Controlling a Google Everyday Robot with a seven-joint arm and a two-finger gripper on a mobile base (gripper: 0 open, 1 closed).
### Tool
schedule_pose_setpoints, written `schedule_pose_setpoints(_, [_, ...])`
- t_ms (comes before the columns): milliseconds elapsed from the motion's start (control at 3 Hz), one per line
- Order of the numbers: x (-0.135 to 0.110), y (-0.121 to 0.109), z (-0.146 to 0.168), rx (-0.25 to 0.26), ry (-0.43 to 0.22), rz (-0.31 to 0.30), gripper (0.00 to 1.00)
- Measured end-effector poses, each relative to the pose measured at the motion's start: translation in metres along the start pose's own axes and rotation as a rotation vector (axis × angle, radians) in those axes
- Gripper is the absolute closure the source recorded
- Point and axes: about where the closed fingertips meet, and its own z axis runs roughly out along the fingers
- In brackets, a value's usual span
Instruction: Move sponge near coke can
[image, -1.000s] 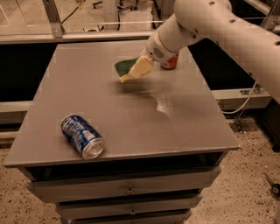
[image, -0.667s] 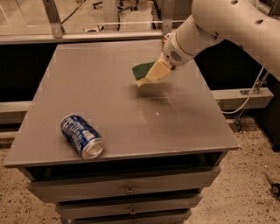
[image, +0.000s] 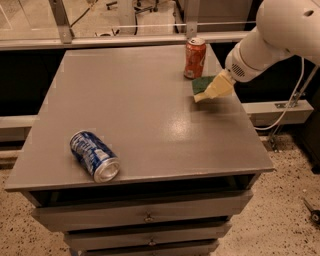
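Note:
The robot's gripper should release the sponge on the grey cabinet top (image: 209, 80) beside the bottom of the coke can.
The coke can (image: 195, 58), red-orange with a silver top, stands upright at the far right of the grey cabinet top (image: 135, 115). The sponge (image: 201, 84), dark green, is low over the top just right of and in front of the can. My gripper (image: 212, 90) reaches in from the right and is shut on the sponge, with its cream fingers (image: 218, 86) covering the sponge's right part. The white arm (image: 280, 35) fills the upper right.
A blue and silver can (image: 95, 156) lies on its side near the front left of the top. Drawers (image: 145, 217) are below the front edge. A metal rail and glass run behind the cabinet. Speckled floor lies to the right.
My gripper has carried the sponge to the right and toward the far right corner, uncovering the coke can. The blue can has not moved.

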Motion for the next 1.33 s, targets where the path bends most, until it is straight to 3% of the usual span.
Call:
schedule_pose_setpoints(333, [0.018, -0.023, 0.010, 0.043, 0.006, 0.038, 1.00])
schedule_pose_setpoints(1000, [0.020, -0.055, 0.035, 0.089, -0.049, 0.067, 1.00])
schedule_pose_setpoints(1333, [0.010, -0.062, 0.045, 0.095, -0.082, 0.070, 0.85])
